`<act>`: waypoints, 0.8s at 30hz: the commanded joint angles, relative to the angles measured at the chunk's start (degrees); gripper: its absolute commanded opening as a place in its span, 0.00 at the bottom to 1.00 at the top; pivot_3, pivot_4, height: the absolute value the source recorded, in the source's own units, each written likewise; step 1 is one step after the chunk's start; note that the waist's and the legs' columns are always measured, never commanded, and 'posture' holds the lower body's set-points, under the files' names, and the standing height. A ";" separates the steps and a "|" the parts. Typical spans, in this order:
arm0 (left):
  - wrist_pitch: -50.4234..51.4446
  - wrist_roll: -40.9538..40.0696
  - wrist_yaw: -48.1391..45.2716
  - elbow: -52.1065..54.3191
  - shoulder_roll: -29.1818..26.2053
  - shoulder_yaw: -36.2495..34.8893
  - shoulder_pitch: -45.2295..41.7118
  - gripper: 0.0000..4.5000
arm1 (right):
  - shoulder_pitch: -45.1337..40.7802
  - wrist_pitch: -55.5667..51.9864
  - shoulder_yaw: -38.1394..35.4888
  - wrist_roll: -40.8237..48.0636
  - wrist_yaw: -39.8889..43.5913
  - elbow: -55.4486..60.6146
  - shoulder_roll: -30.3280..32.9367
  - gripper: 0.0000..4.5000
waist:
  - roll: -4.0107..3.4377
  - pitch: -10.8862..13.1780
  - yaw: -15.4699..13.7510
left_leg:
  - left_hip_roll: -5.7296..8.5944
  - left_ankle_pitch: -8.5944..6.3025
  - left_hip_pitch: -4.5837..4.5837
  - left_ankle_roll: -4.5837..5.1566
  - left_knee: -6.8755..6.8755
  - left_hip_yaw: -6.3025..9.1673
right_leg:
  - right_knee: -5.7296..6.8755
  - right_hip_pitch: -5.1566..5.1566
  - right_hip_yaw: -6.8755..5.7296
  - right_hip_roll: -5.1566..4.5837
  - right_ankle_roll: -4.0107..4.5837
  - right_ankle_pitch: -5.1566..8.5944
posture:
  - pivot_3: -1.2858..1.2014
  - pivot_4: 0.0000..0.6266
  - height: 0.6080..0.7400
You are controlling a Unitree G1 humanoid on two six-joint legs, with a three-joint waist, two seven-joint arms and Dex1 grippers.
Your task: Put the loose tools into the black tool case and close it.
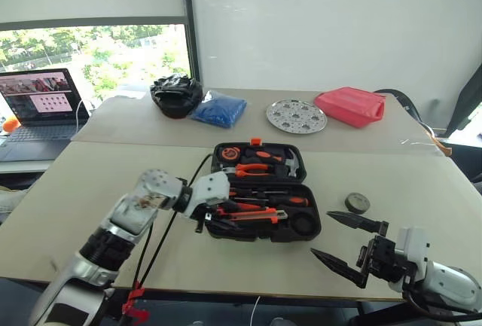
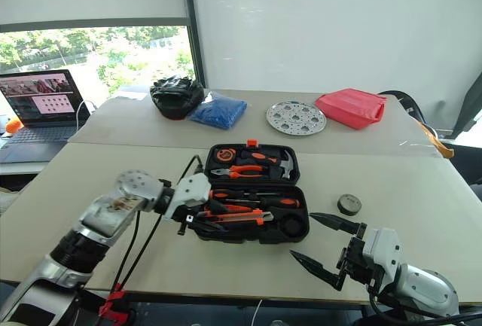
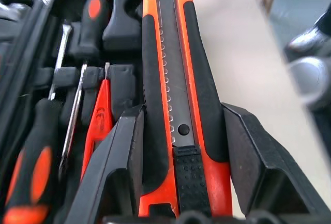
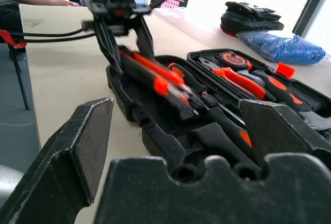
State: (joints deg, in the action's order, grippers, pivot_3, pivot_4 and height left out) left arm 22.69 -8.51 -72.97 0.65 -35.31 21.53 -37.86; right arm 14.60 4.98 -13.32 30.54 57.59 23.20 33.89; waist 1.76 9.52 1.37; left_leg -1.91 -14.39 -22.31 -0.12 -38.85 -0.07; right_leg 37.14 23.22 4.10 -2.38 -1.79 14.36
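The robot's left gripper should set the orange-black utility knife down in the front-edge slot of the black tool case [image 1: 253, 222].
The black tool case [image 1: 265, 237] lies open at mid table, its lid tilted back behind it. My left gripper [image 1: 213, 218] is shut on the orange-black utility knife [image 3: 170, 79], which lies lengthwise between both fingers [image 3: 115, 172] just over the front half of the case. Slim screwdrivers [image 3: 36, 157] and a small orange tool [image 3: 101, 120] rest in slots beside the knife. A small dark tape roll [image 1: 357, 203] sits on the table to the right of the case. Nearer than the roll, my right gripper [image 1: 322, 234] stands open and holds nothing.
Pliers [image 1: 252, 168] and a hammer [image 1: 290, 164] sit in the lid. On the far table are a black fabric heap [image 1: 175, 94], a blue bag [image 1: 218, 109], a round metal plate [image 1: 296, 115] and a red pouch [image 1: 350, 105]. A laptop [image 1: 41, 111] stands at far left.
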 commanded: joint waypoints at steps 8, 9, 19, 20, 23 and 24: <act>-3.25 4.19 -1.87 -2.58 -0.53 3.28 -0.93 0.39 | 1.19 2.21 -2.20 0.06 -2.00 3.20 -0.45 1.00 | -0.02 0.01 -0.53 | 0.03 0.00 -0.02 0.00 -0.01 -0.01 | -0.02 -0.01 -0.01 -0.04 -0.01 0.00 | 0.52 0.24 1.00; -3.28 4.31 -1.81 -2.96 -0.32 3.29 -1.00 0.39 | 1.05 2.28 -2.09 0.00 -2.09 3.13 -0.48 1.00 | -0.02 0.01 -0.48 | 0.02 0.00 -0.01 0.00 -0.01 -0.01 | -0.03 -0.01 -0.01 -0.03 0.00 0.00 | 0.52 0.24 1.00; -3.43 6.26 -0.87 -6.14 2.29 4.26 -1.58 0.39 | 0.30 2.29 -1.14 -0.54 -2.59 3.09 -0.91 1.00 | -0.05 -0.01 -0.55 | 0.03 0.00 0.03 0.00 -0.02 -0.01 | -0.02 -0.07 -0.01 -0.04 -0.02 0.01 | 0.52 0.24 1.00; -3.07 6.42 -0.86 -6.27 2.51 4.42 -1.75 0.39 | 0.20 2.26 -1.05 -0.57 -2.61 3.05 -0.91 1.00 | -0.05 -0.01 -0.55 | 0.03 0.00 0.03 0.00 -0.02 -0.01 | -0.02 -0.07 -0.01 -0.04 -0.04 0.02 | 0.52 0.24 1.00; -2.84 6.97 -0.88 -6.31 2.97 4.94 -2.07 0.39 | -0.09 2.19 -0.76 -0.66 -2.71 3.01 -0.89 1.00 | -0.07 -0.02 -0.55 | 0.04 0.00 0.03 0.00 -0.02 -0.01 | -0.02 -0.07 -0.01 -0.04 -0.07 0.04 | 0.52 0.24 1.00; -2.99 7.23 -0.94 -6.28 3.10 5.13 -2.16 0.39 | -0.22 2.14 -0.63 -0.72 -2.78 3.00 -0.92 1.00 | -0.08 -0.03 -0.55 | 0.04 0.00 0.03 0.00 -0.02 -0.01 | -0.02 -0.07 -0.01 -0.04 -0.07 0.05 | 0.52 0.24 1.00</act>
State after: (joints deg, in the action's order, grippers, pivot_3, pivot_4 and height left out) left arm 19.77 -2.50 -73.81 -5.32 -32.50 25.00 -39.90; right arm 14.84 5.81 -13.76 29.55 54.97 24.36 33.00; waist 1.68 9.49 0.82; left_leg -1.87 -14.39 -22.28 -0.13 -38.88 -0.08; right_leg 37.12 23.15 4.08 -2.42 -1.87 14.41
